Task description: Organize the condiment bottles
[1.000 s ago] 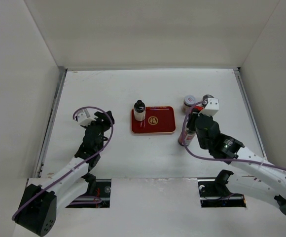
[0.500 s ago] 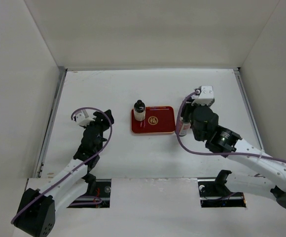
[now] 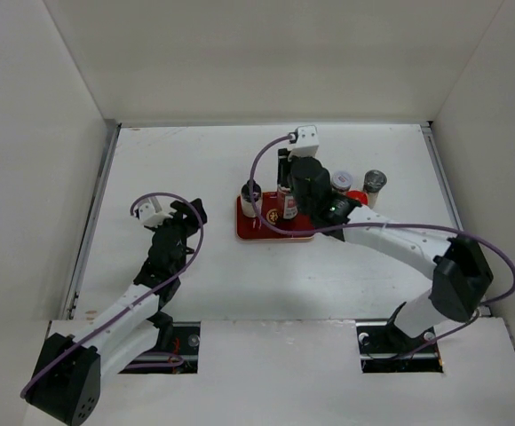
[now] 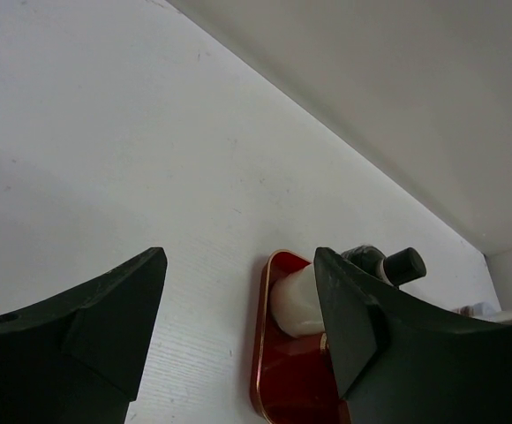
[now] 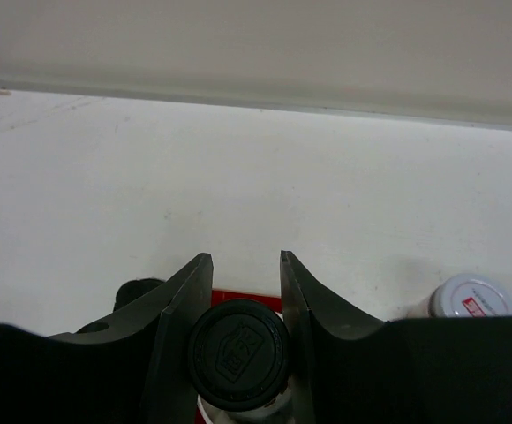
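Observation:
My right gripper should release the tall bottle on the red tray (image 3: pixel 276 217) next to the short white bottle.
My right gripper (image 3: pixel 286 189) (image 5: pixel 244 261) is shut on the black cap of a tall bottle (image 3: pixel 289 209) (image 5: pixel 238 354) with a red label. It holds the bottle upright over the red tray (image 3: pixel 275 232) (image 4: pixel 280 382). Just left of it, a short white bottle with a black cap (image 3: pixel 251 201) (image 4: pixel 297 301) stands on the tray's left end. Right of the tray are a white-lidded jar (image 3: pixel 340 182) (image 5: pixel 470 297), a red-lidded jar (image 3: pixel 356 197) and a grey-lidded shaker (image 3: pixel 375 183). My left gripper (image 3: pixel 192 212) (image 4: pixel 238 265) hangs open and empty, left of the tray.
White walls close the table at the back and on both sides. A metal strip (image 3: pixel 98 204) runs along the left edge. The right arm's forearm (image 3: pixel 391 235) stretches across the table to the right of the tray.
The right arm swung from the tray's front right corner to over the tray, carrying the tall bottle. The left gripper's jaws stayed as they were.

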